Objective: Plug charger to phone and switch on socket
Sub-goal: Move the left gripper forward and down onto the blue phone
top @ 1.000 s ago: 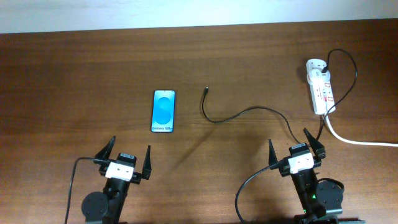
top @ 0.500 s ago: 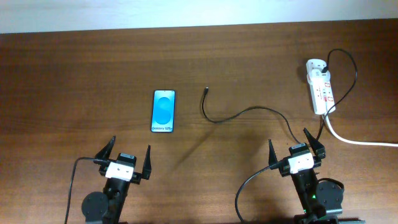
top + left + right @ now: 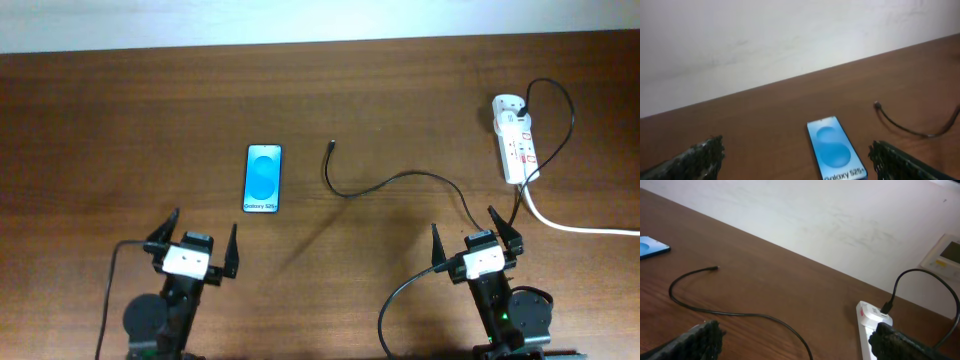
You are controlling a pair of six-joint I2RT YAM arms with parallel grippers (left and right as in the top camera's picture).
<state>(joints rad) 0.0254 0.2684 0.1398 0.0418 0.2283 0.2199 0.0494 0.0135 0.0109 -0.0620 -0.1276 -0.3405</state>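
The robot's left gripper will close on the middle of the phone (image 3: 262, 174) (image 3: 832, 143), with its fingers against the phone's long sides.
The phone (image 3: 263, 178) lies flat on the table, blue screen up, and shows in the left wrist view (image 3: 836, 148) between my fingers but farther off. The charger (image 3: 400, 180) is a thin black cable whose plug tip (image 3: 332, 144) lies free, right of the phone; the tip also shows in the left wrist view (image 3: 877, 104) and in the right wrist view (image 3: 715, 268). The socket (image 3: 515, 139) lies at the far right with the cable plugged into its far end (image 3: 867, 316). My left gripper (image 3: 193, 243) and right gripper (image 3: 474, 233) are both open and empty, near the front edge.
A thick white cord (image 3: 580, 228) runs from the socket off the right edge. A pale wall (image 3: 790, 35) rises behind the table's far edge. A white panel (image 3: 945, 255) hangs on the wall at the right.
My left gripper has shifted slightly left and away from the front edge. The right arm, phone, cable and socket have not moved.
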